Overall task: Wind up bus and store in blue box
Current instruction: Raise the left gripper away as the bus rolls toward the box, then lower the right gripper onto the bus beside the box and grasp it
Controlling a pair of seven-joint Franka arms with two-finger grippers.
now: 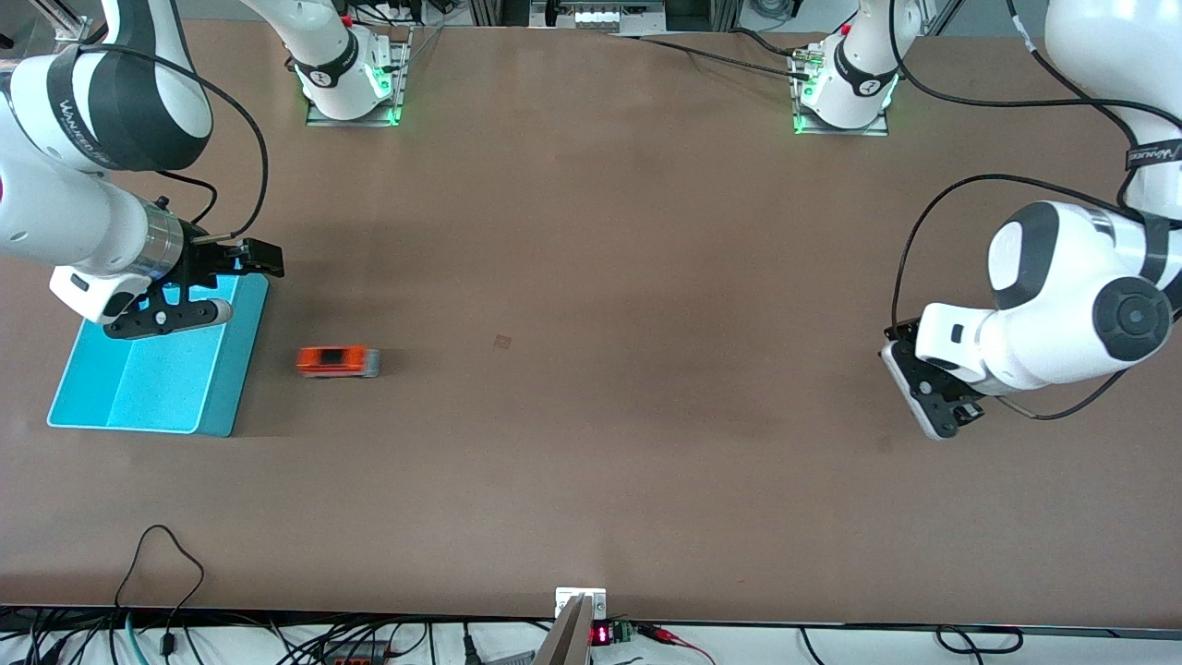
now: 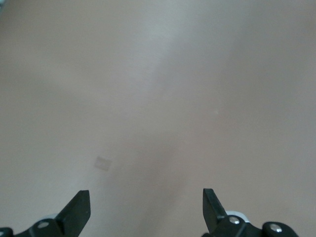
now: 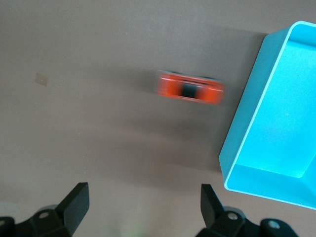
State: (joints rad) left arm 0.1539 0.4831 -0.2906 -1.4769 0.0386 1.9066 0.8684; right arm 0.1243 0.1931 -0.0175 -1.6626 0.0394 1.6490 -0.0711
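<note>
Next, my right gripper moves to the orange bus and closes on the bus's long sides, next to the black middle of the bus's roof (image 1: pixel 332 356) (image 3: pixel 189 90).
The small orange bus (image 1: pixel 338 361) stands on the table beside the blue box (image 1: pixel 235 369), a short gap from its long wall, toward the left arm's end. The right wrist view shows the bus (image 3: pixel 190 90) and the box (image 3: pixel 249 123), which has nothing in it. My right gripper (image 1: pixel 220 284) hangs open and empty over the box's corner farthest from the front camera; its jaws stand wide apart in its wrist view (image 3: pixel 143 192). My left gripper (image 1: pixel 942 411) moves open and empty over bare table at the left arm's end, and shows in its wrist view (image 2: pixel 146 197).
A small pale square mark (image 1: pixel 502 341) lies on the brown table near its middle. It also shows in the left wrist view (image 2: pixel 102 163) and in the right wrist view (image 3: pixel 41 78). Cables run along the table's edge nearest the front camera.
</note>
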